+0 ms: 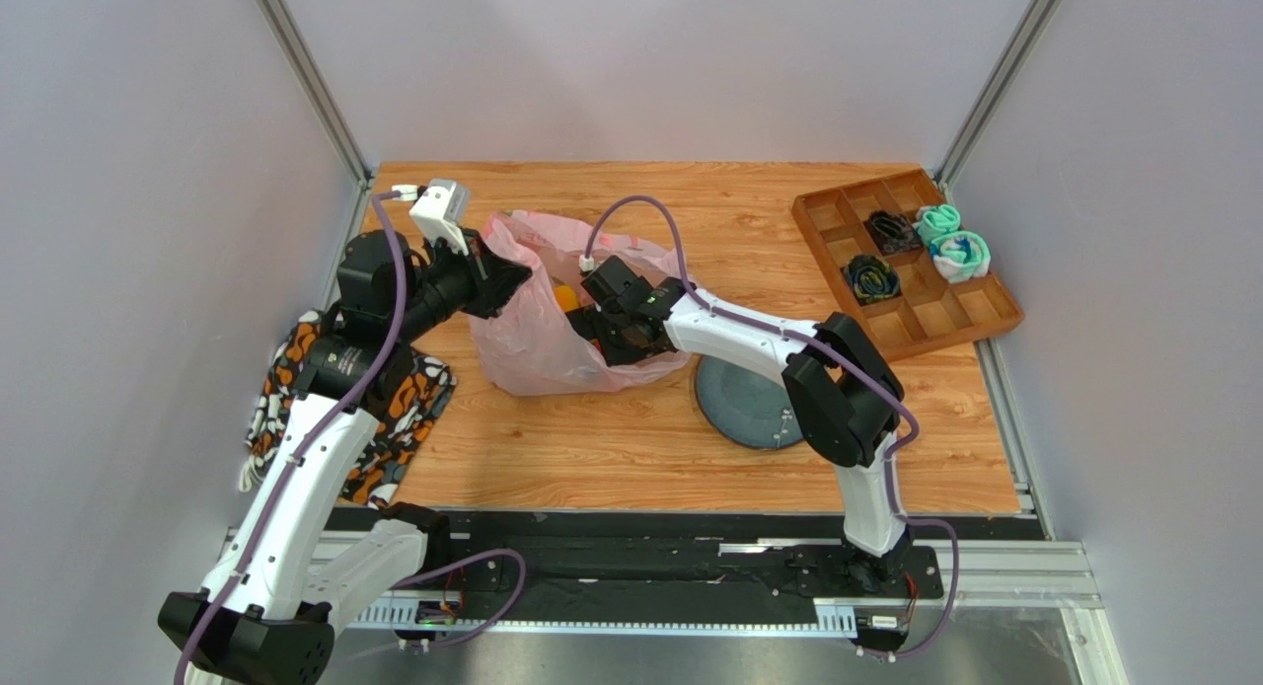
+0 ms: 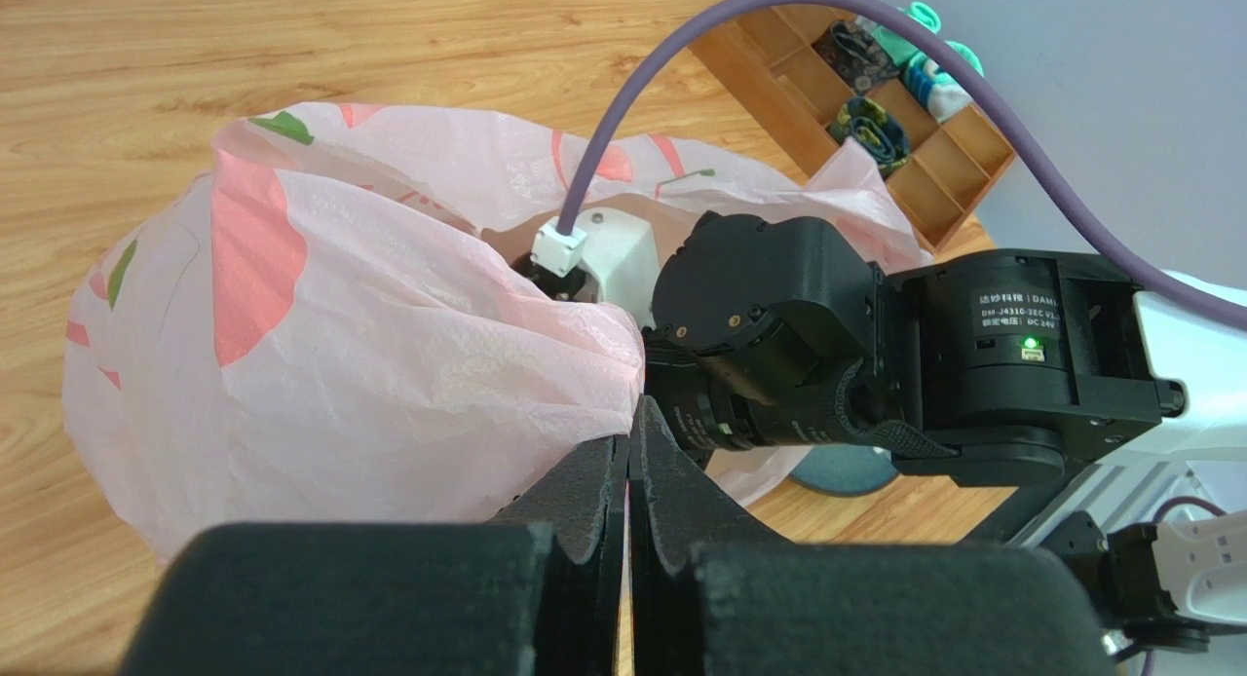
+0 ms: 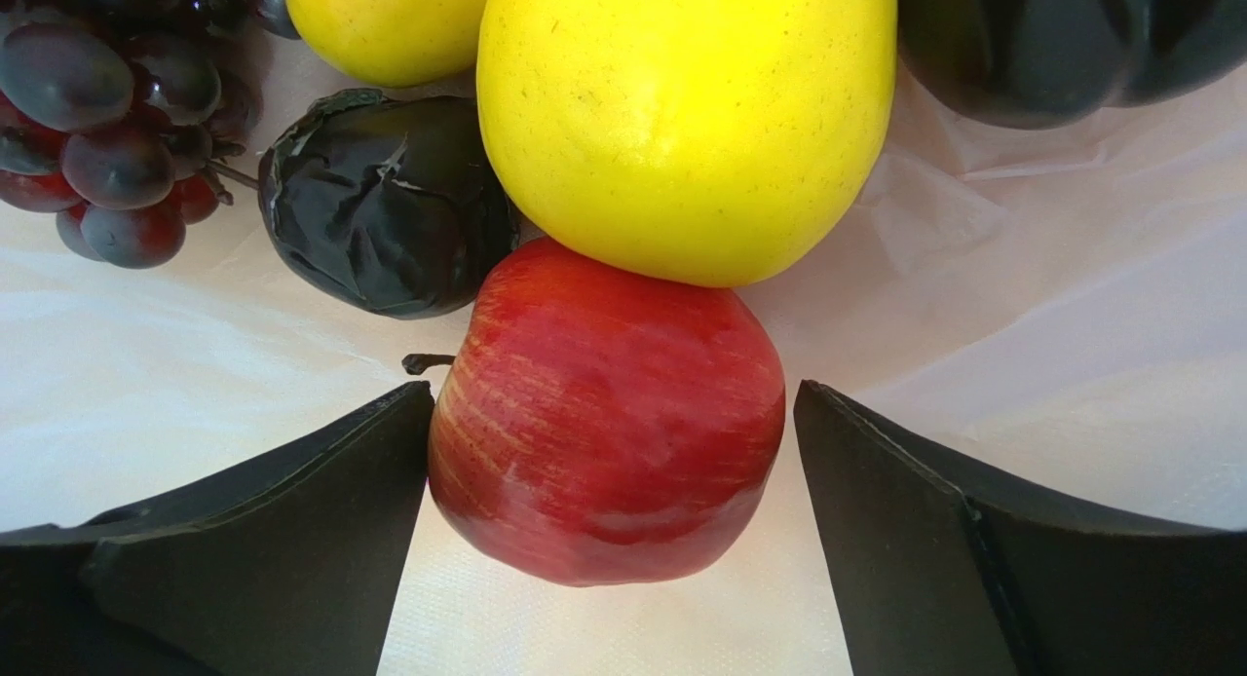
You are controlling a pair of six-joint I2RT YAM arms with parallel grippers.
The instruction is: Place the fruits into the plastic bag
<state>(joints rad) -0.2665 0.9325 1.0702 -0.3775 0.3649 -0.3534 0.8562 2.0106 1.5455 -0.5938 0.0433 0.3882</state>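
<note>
I will close my right gripper on the rim on the wooden tray side [image 1: 688, 268] of the pink plastic bag, opposite my left gripper.
The pink plastic bag [image 1: 526, 337] lies on the table, mouth toward the right; it also shows in the left wrist view [image 2: 337, 340]. My left gripper [image 1: 504, 288] is shut on the bag's upper rim [image 2: 630, 450]. My right gripper [image 1: 596, 327] reaches into the bag's mouth and is open. In the right wrist view the red apple [image 3: 608, 413] lies on the bag's inside between its fingers [image 3: 908, 516], with a gap on the right. Behind it lie the yellow citrus [image 3: 688, 121], a dark plum-like ball [image 3: 384, 201], purple grapes [image 3: 103, 114] and another yellow fruit [image 3: 384, 26].
A blue-grey plate [image 1: 741, 404] lies right of the bag under the right arm. A wooden compartment tray [image 1: 907, 263] with teal and black coiled bundles stands at the back right. An orange-black cloth [image 1: 371, 411] lies at the left. A glossy dark object [image 3: 1069, 41] lies in the bag too.
</note>
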